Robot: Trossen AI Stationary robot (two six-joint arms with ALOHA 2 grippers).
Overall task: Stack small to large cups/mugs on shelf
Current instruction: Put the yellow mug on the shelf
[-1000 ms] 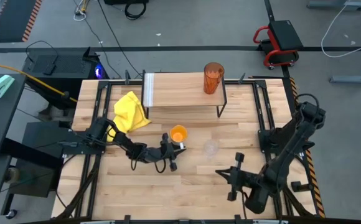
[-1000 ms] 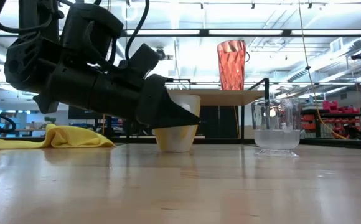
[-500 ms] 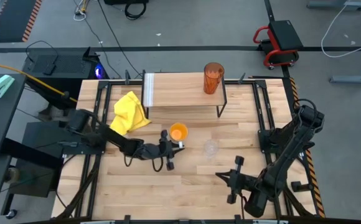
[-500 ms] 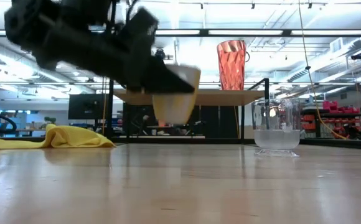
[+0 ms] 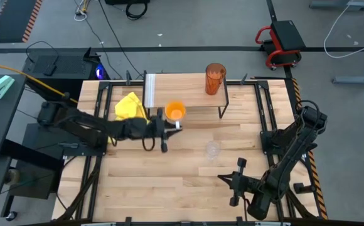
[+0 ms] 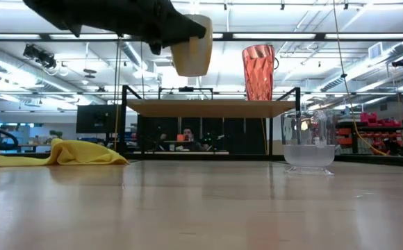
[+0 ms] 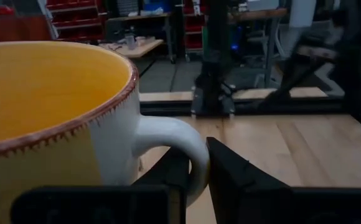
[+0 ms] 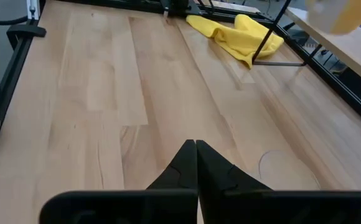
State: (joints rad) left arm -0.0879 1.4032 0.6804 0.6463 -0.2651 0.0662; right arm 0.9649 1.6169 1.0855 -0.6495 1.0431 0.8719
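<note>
Next, my left gripper lets go of the orange mug on the shelf board [image 5: 186, 83], beside the amber tumbler.
The orange mug [image 5: 174, 112] with its white handle hangs in the air over the shelf's near edge, held by my left gripper [image 7: 196, 180]; the low view shows the mug [image 6: 192, 45] higher than the shelf board [image 6: 208, 107]. The amber tumbler [image 5: 215, 78] stands on its base at the right end of the shelf [image 5: 182, 94]. The ribbed strip [image 5: 149, 91] is at the shelf's left end. The clear glass cup [image 5: 213, 149] stands on the table in front of the shelf. My right gripper [image 8: 196, 163] is shut and waits low near the table's near right part. My left gripper pinches the mug's white handle [image 7: 182, 138] between its two fingers [image 7: 233, 180], one on each side of the loop. The fingers come in about level from the table's left. The mug is lifted clear of table and shelf, close to upright with a slight tilt.
A yellow cloth [image 5: 130, 110] lies crumpled on the table by the shelf's left end. Black metal rails [image 5: 267, 119] run along the table's left and right sides. Bare wood lies between the glass cup and the near edge.
My left gripper, holding the mug by its handle, has risen from the table and moved toward the far edge, to the shelf. The mug went from standing on the table to hanging above shelf height. Tumbler, glass cup and right arm kept still.
</note>
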